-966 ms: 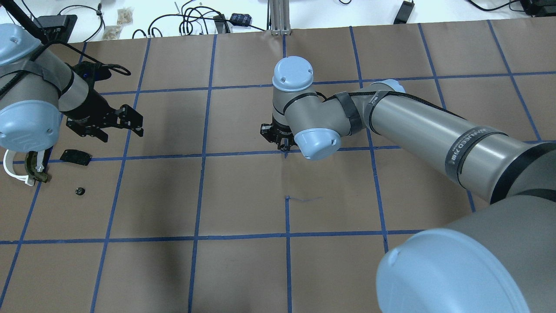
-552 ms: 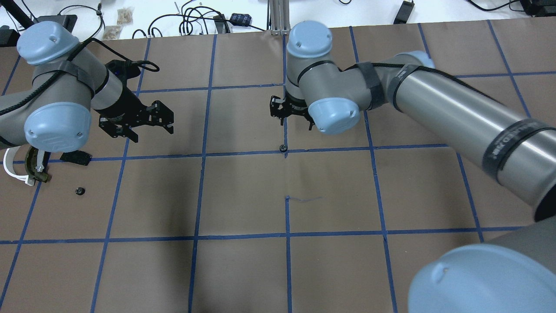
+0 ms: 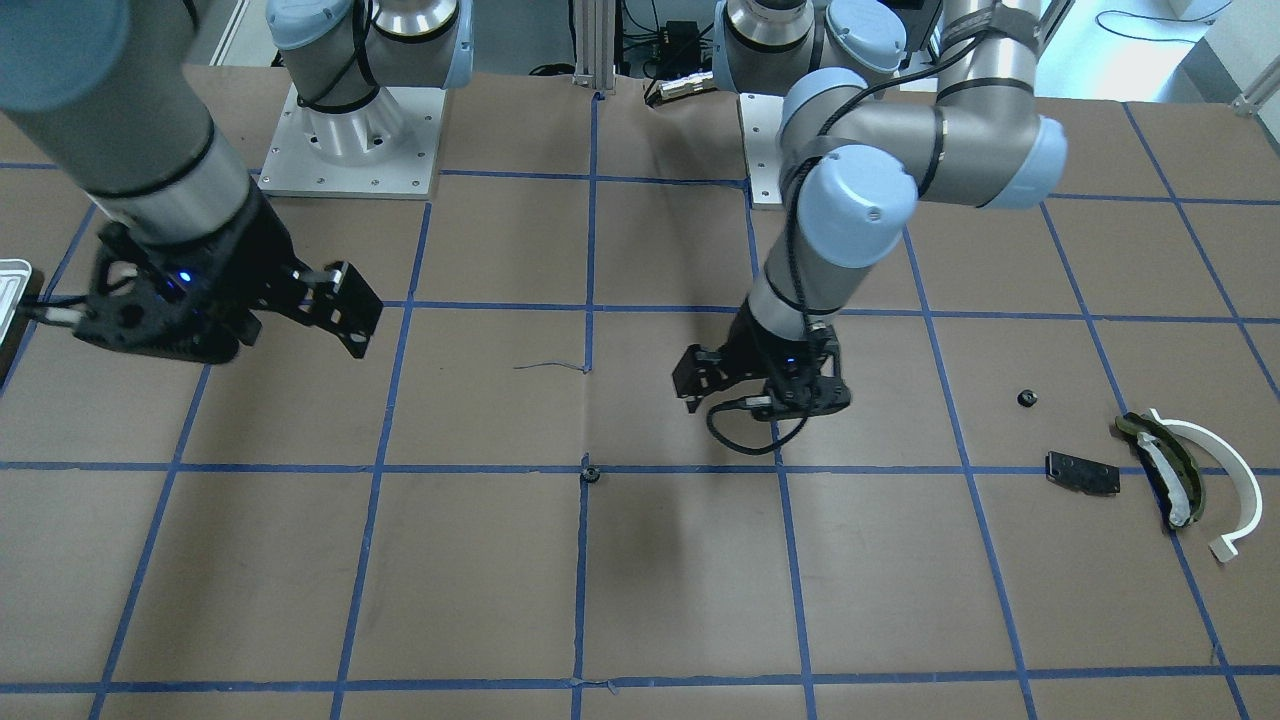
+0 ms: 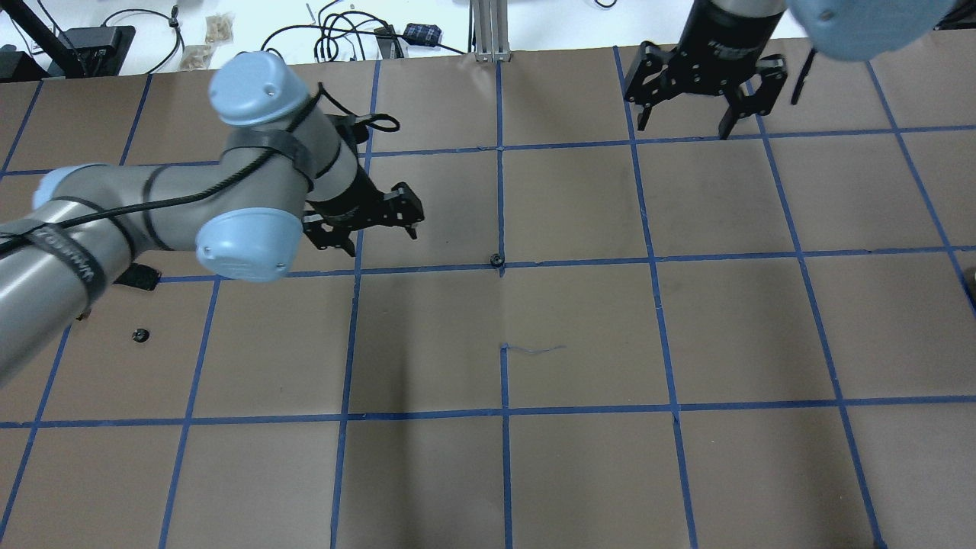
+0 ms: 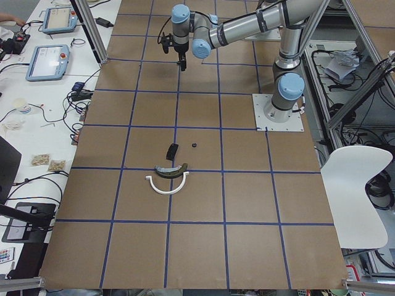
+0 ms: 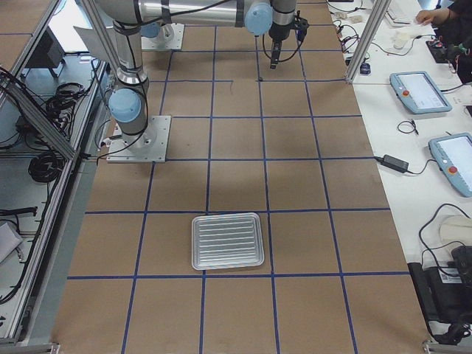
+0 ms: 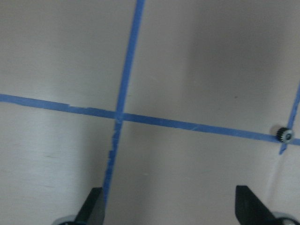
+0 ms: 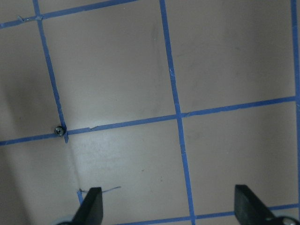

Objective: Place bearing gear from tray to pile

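My left gripper is going to close on the toothed side of the bearing gear [image 3: 590,475] [image 7: 284,135] that lies on the blue tape crossing in the middle of the table.
A small black bearing gear [image 4: 496,261] lies on a blue tape crossing at mid-table; it also shows in the front view [image 3: 590,472], the left wrist view [image 7: 284,134] and the right wrist view [image 8: 59,130]. My left gripper [image 4: 385,238] [image 3: 760,400] is open and empty, above the table, left of the gear. My right gripper [image 4: 684,130] [image 3: 358,318] is open and empty, high at the back right. The tray [image 6: 227,241] lies far right. The pile is a white arc [image 3: 1225,475], an olive piece [image 3: 1165,465] and a black plate [image 3: 1082,472].
A second small black gear [image 4: 139,335] [image 3: 1026,398] lies on the paper near the pile. The table is brown paper with a blue tape grid. Cables and boxes lie along the back edge [image 4: 343,34]. A corner of the tray [image 3: 10,285] shows in the front view.
My right gripper let go of the gear on the tape crossing, then rose and moved to the back right. My left arm swung right from the pile toward the gear.
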`<state>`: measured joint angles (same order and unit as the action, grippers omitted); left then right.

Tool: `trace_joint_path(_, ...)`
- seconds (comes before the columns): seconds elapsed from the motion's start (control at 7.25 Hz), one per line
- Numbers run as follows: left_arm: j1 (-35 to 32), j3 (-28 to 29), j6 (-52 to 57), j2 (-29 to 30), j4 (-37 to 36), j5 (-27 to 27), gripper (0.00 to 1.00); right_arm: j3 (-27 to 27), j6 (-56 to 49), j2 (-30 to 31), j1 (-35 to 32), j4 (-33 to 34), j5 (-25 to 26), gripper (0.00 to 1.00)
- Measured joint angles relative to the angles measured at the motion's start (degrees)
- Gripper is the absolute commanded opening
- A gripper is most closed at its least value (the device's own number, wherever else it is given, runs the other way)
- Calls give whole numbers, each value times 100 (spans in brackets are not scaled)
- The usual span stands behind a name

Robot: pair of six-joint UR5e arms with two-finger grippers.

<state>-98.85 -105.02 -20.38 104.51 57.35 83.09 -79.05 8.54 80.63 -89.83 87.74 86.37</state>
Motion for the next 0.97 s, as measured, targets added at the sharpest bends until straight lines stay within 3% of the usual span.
trace_joint_path(0.41,-905,727,-915,1060,-410,211,91,156,-24,226,-70,-78,176,100)
trace_joint_path(0.83,-1150,1194,-1017,1736,-470,650,90,161,-41,200,-148,90,322,100)
trace_joint_path(0.97,-1158,1201,-1041,1863,-489,669,83,154,-25,192,-158,222,301,100)
